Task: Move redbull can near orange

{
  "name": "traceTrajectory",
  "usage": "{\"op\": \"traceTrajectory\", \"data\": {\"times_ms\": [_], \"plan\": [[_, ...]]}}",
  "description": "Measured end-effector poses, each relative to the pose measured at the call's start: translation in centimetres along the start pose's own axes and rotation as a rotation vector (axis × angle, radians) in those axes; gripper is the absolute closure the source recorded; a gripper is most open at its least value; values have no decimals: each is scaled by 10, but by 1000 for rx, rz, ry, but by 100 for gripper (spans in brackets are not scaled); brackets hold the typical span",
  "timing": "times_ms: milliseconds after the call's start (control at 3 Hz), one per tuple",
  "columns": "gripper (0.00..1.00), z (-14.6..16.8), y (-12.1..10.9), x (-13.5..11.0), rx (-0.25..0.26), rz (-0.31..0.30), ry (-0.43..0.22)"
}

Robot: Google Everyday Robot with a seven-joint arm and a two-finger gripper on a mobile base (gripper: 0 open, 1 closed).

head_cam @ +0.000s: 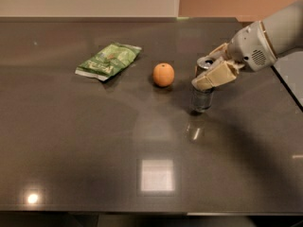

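My gripper is going to let go of the redbull can on the table point(180, 90) against the orange, opposite the green snack bag.
The redbull can point(202, 97) is a slim silvery can with a shiny round top, held upright a little to the right of the orange point(163, 74). My gripper point(208, 71) comes in from the right and is shut on the can's upper part, one beige finger in front and one behind. The can's base is at or just above the dark table point(94, 150); I cannot tell which. The orange rests on the table, a short gap from the can.
A green crinkled snack bag point(109, 60) lies left of the orange. The table's right edge point(284, 86) runs close behind my arm. Bright light reflections show on the tabletop at the front.
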State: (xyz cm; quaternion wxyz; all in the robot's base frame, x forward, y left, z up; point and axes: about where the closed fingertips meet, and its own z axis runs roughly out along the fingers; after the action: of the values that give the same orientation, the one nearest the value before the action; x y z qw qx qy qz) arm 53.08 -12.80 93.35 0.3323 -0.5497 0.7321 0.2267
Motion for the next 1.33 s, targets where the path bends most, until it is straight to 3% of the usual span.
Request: {"op": "traceTrajectory", "data": {"times_ms": [333,1000,1333], "plan": [[100,25,-39,-25,2,-12,-53],[100,36,-55,-39,3,-29,-83],[88,47,-63,-37,0,-32,-111]]}}
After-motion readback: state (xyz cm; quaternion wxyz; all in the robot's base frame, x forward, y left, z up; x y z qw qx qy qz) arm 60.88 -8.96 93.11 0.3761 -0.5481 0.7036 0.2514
